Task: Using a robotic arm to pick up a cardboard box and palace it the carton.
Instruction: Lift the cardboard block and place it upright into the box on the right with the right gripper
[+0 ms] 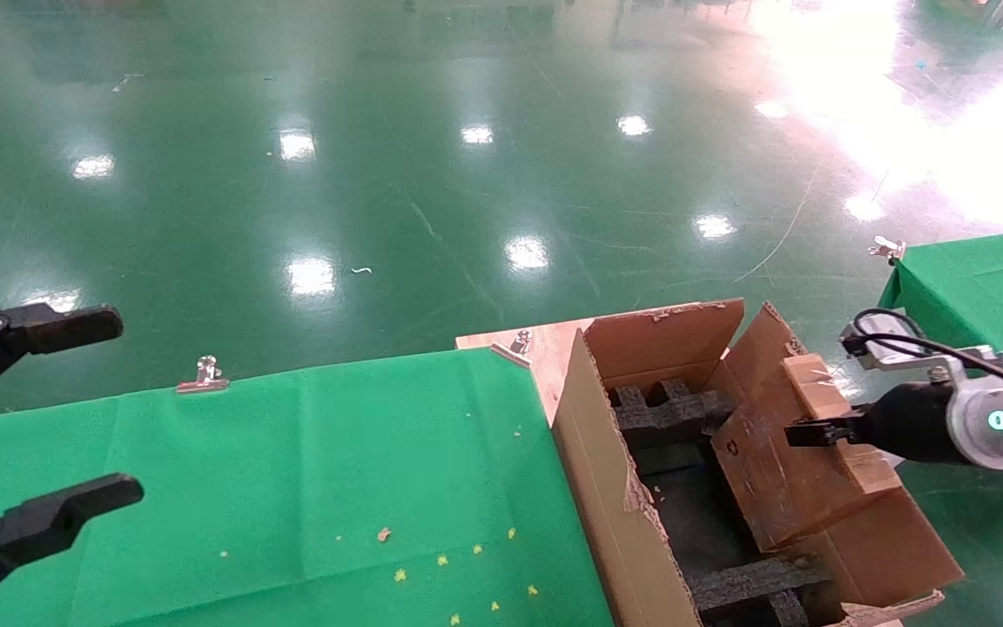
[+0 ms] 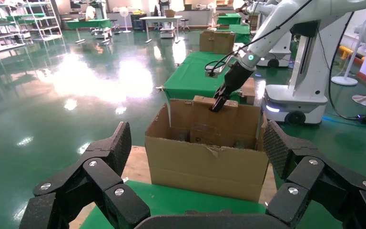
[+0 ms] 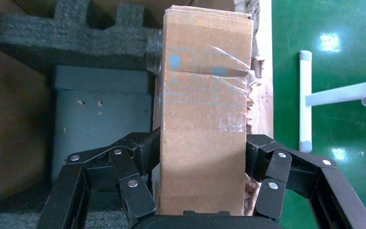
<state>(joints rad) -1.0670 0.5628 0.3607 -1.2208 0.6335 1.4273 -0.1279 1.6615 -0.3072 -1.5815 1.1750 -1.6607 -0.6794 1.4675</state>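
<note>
Next, I release the cardboard box from my right gripper in the carton [image 1: 746,500], next to the grey item that is between the black foam blocks.
The small brown cardboard box [image 1: 771,488] is held upright at the right side of the large carton [image 1: 606,488], only partly inside, by the carton's right flap. My right gripper [image 1: 802,433] is shut on its upper part; in the right wrist view the box [image 3: 204,95] fills the gap between both pads of the gripper [image 3: 203,150]. Black foam blocks [image 1: 667,409] and a grey item lie in the carton below. From the left wrist view, the box [image 2: 205,114] shows above the carton's [image 2: 205,167] ragged wall. My left gripper [image 1: 127,405] hangs open and empty at the far left.
The carton sits on a wooden board [image 1: 545,348] beside a green cloth table [image 1: 292,479] held by metal clips [image 1: 203,374]. A second green table [image 1: 989,287] stands to the right. A white pipe frame [image 3: 305,95] lies on the floor beside the carton.
</note>
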